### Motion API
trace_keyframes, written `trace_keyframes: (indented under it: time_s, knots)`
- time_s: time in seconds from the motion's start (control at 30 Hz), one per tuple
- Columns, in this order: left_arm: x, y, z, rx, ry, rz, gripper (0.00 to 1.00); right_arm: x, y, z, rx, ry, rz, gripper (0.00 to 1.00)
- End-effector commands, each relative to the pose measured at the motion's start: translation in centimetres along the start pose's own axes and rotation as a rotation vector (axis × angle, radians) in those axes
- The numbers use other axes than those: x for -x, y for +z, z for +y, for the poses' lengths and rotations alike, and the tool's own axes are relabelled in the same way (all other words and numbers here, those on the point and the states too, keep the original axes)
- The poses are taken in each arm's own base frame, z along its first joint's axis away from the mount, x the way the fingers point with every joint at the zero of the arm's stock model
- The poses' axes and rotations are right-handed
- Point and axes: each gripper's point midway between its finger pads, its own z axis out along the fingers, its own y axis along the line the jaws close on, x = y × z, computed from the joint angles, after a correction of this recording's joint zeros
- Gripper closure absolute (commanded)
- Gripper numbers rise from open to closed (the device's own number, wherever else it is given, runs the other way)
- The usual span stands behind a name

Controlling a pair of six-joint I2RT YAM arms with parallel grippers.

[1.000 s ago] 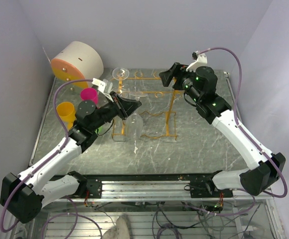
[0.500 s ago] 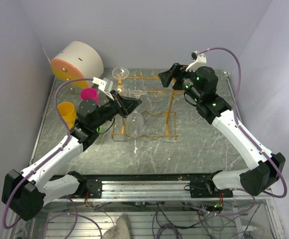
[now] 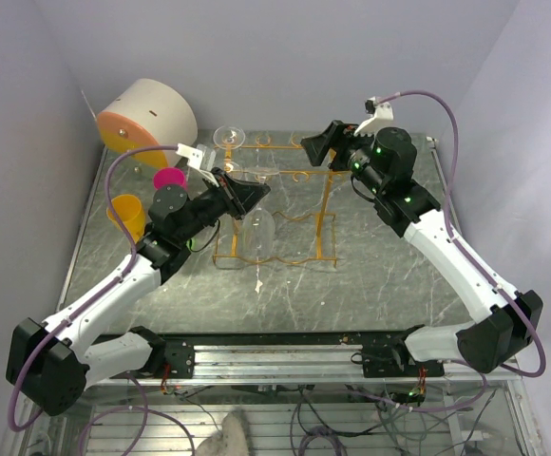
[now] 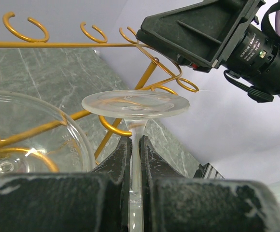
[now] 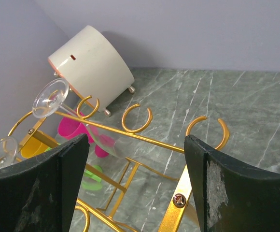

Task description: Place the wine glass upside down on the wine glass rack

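The wine glass, now held upside down inside the gold wire rack, will be let go by my left gripper with its foot on the second hook from the left of the rack's near top wire (image 3: 257, 175) (image 4: 123, 126).
My left gripper (image 3: 246, 196) is shut on the stem of a clear wine glass (image 3: 259, 235), held upside down inside the gold wire rack (image 3: 327, 211). In the left wrist view the jaws (image 4: 136, 143) pinch the stem, and the glass foot (image 4: 135, 104) sits level just below the rack's top wire (image 4: 82, 44), near its loop hooks. A second glass (image 3: 228, 139) hangs at the rack's back left; the foot of a third (image 4: 29, 133) shows beside my fingers. My right gripper (image 3: 317, 146) is open and empty, hovering over the rack's back right, hooks showing between its fingers (image 5: 72, 183).
A beige drum box with an orange face (image 3: 147, 118) stands at the back left. A pink cup (image 3: 169, 179) and a yellow cup (image 3: 125, 214) stand left of the rack. A green item (image 5: 92, 177) lies on the marble table (image 3: 389, 275) by the rack's legs.
My left gripper has moved slightly back with the glass, bringing its foot closer to the rack's top wire. The right arm has barely moved.
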Motion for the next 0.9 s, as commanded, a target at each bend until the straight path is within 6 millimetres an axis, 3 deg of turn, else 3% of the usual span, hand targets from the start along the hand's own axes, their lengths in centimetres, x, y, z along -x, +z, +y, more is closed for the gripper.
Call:
trace_keyframes:
  time_s: [0.0,0.57,0.87]
  knots:
    - [-0.9,0.0,1.7,0.060,-0.014,0.003,0.93,-8.0,0.0,-1.8,-0.036,0.052,0.259,0.21]
    - [-3.3,-1.7,4.3,0.076,0.142,0.025,0.92,-8.6,-0.7,-1.3,0.015,0.016,0.283,0.21]
    - [-4.2,-1.5,5.1,0.084,0.179,0.052,0.78,-8.3,-1.3,-1.7,-0.011,-0.006,0.275,0.21]
